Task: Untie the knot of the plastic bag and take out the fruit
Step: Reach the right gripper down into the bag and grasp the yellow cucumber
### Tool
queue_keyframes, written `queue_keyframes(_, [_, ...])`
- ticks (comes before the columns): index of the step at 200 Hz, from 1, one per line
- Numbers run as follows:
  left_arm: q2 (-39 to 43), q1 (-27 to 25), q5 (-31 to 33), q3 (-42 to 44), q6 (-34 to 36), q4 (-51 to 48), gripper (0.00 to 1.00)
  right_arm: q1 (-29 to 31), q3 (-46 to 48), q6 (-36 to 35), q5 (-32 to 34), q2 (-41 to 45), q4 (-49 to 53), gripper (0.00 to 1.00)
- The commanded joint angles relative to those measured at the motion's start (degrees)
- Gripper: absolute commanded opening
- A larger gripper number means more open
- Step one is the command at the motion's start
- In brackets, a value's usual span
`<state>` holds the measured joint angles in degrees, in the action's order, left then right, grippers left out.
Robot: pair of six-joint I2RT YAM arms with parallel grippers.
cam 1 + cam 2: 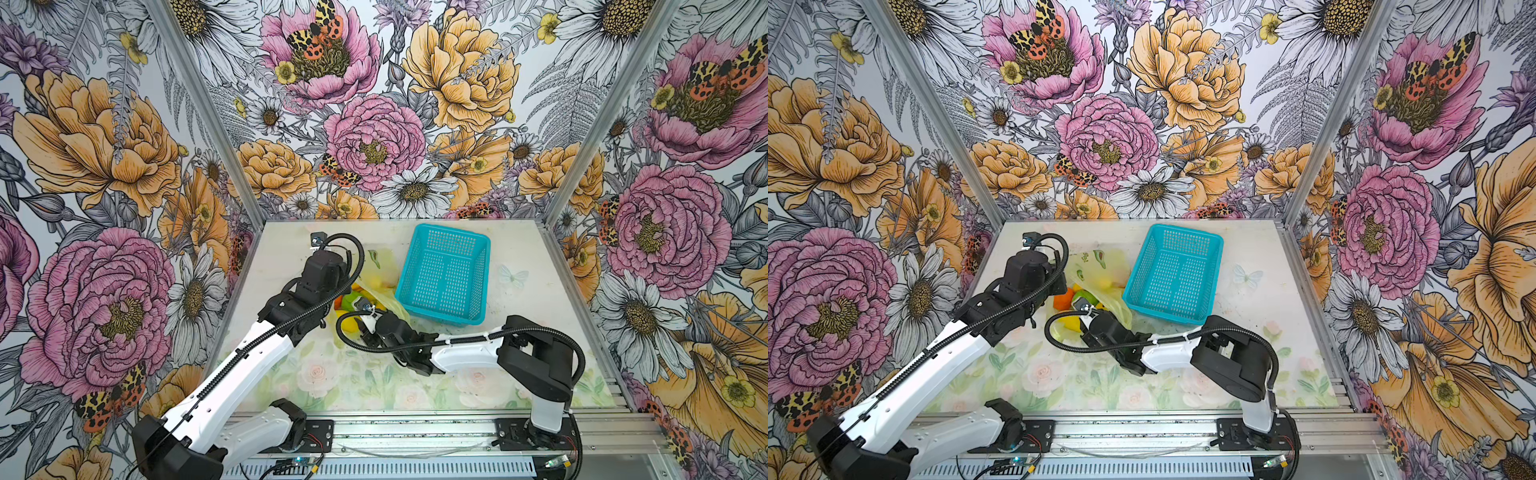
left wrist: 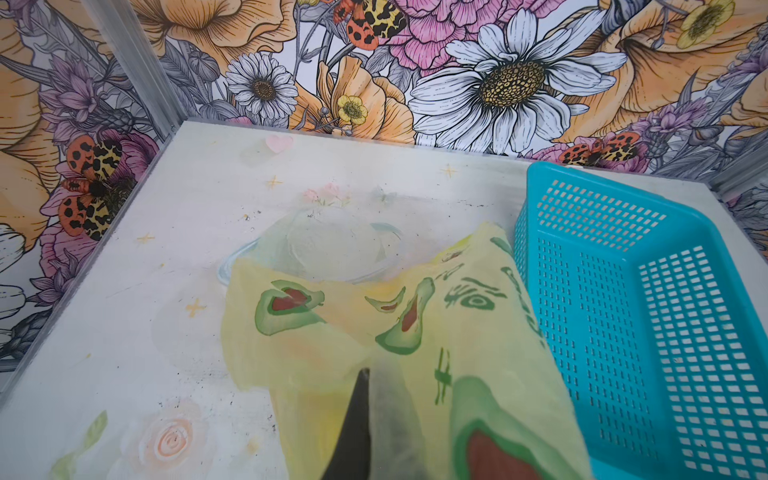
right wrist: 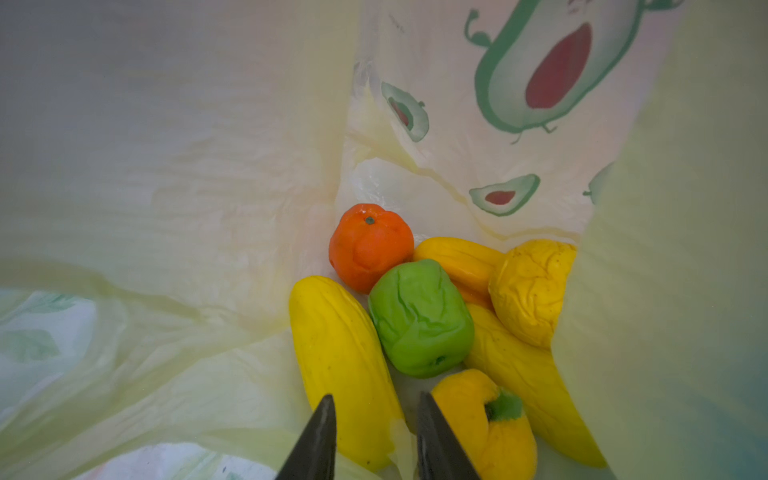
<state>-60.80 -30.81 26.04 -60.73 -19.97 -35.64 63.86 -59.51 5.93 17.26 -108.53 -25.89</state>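
My right gripper is holding nothing and its fingers are apart, so it should reach further down into the bag and close around the long yellow fruit (image 3: 341, 360).
The plastic bag (image 1: 386, 262) lies beside the basket, and its mouth faces my right arm. My left gripper (image 2: 368, 374) is shut on the plastic bag (image 2: 415, 332), one finger bare and the other behind the film. My right gripper (image 3: 376, 397) reaches into the bag's mouth, jaws a little apart over a long yellow fruit (image 3: 340, 353); whether they touch it I cannot tell. Behind it lie a green fruit (image 3: 419, 318), an orange one (image 3: 370, 247), a round yellow one (image 3: 532, 286) and other yellow fruit. In a top view the orange fruit (image 1: 1064, 298) shows at the bag's mouth. No knot shows.
An empty turquoise basket (image 1: 451, 230) stands right of the bag, against its side, and its wall (image 2: 623, 291) is close to my left gripper. Flowered walls close the table at the back and on both sides.
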Motion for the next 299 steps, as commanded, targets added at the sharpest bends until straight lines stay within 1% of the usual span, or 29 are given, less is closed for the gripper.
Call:
queue_keyframes(1, [4.4, 2.6, -2.0, 1.1, 1.0, 0.8, 0.0, -1.4, -4.5, -2.1, -4.7, -2.6, 5.1, 0.33])
queue_keyframes(16, [4.6, 5.9, -10.0, 3.1, 0.2, 3.8, 0.0, -1.8, -5.6, -3.2, -6.9, -3.5, 6.1, 0.33])
queue_keyframes(21, [3.9, 6.2, -11.3, 3.1, 0.2, 4.1, 0.0, -1.8, -5.7, -3.4, -7.6, -3.5, 6.5, 0.33])
queue_keyframes(28, [2.3, 6.2, -11.3, 2.0, 0.2, 3.0, 0.0, -1.8, -5.7, -4.0, -8.9, -3.6, 6.5, 0.34])
queue_keyframes(38, [0.5, 5.7, -10.0, 0.1, -0.3, 0.5, 0.0, -1.8, -5.7, -5.1, -10.8, -3.9, 6.6, 0.38])
queue_keyframes(53, [0.4, 5.3, -11.0, 0.9, -0.5, 2.2, 0.0, -1.8, -6.5, -6.3, -11.6, -4.4, 8.1, 0.4])
queue_keyframes(61, [0.1, 5.1, -11.0, 0.3, -0.2, 1.2, 0.0, -1.8, -6.8, -6.8, -11.5, -4.5, 8.9, 0.42])
queue_keyframes(78, [1.8, 4.7, -10.6, 0.4, 0.2, 0.3, 0.0, -1.8, -6.3, -8.6, -11.2, -4.1, 10.1, 0.45])
queue_keyframes(101, [4.0, 4.7, -12.9, 0.6, 1.4, 1.5, 0.0, -1.9, -5.0, -9.3, -11.4, -2.9, 10.5, 0.48])
queue_keyframes(118, [1.5, 5.2, -12.7, -4.0, 3.2, 0.0, 0.0, -1.9, -5.1, -9.1, -12.0, -2.6, 10.4, 0.5])
queue_keyframes(134, [-1.3, 5.5, -13.6, -8.2, 4.3, -0.8, 0.0, -1.9, -5.8, -8.5, -12.9, -3.7, 9.5, 0.51])
queue_keyframes(135, [-1.4, 5.4, -14.5, -8.3, 4.2, -0.7, 0.0, -1.9, -5.9, -8.4, -12.9, -3.7, 9.5, 0.51])
queue_keyframes(148, [-1.6, 4.7, -17.6, -7.2, 4.9, 0.0, 0.0, -1.7, -8.0, -7.3, -13.5, -5.1, 10.9, 0.5])
queue_keyframes(158, [-1.2, 4.1, -17.5, -6.1, 4.6, 0.0, 0.0, -1.3, -9.1, -6.7, -13.1, -5.6, 11.5, 0.49])
queue_keyframes(179, [0.4, 4.1, -19.2, -2.1, 3.9, 1.8, 0.0, -1.4, -9.7, -6.1, -13.9, -6.6, 9.9, 0.54])
queue_keyframes(194, [0.3, 4.3, -18.0, 0.0, 3.5, 2.9, 0.0, -1.6, -10.5, -6.4, -13.9, -7.6, 10.1, 0.57])
queue_keyframes(216, [-2.2, 4.2, -16.4, -2.5, 3.5, 0.8, 0.0, -1.5, -10.0, -7.0, -15.2, -8.1, 9.3, 0.66])
queue_keyframes(237, [-1.8, 3.2, -16.4, -3.5, 4.3, 0.6, 0.0, -1.5, -10.3, -7.0, -17.1, -8.8, 9.9, 0.66])
queue_keyframes(256, [-0.7, 2.6, -15.9, -3.6, 4.7, 0.4, 0.0, -1.6, -9.0, -7.7, -15.9, -8.1, 10.1, 0.66])
queue_keyframes(286, [0.6, 2.6, -15.6, -3.2, 4.2, 0.2, 0.0, -1.7, -7.5, -9.6, -15.7, -7.2, 11.0, 0.77])
queue_keyframes(299, [0.8, 2.6, -15.5, -3.1, 4.1, 0.2, 0.0, -1.7, -7.4, -10.2, -16.4, -7.6, 12.0, 0.79])
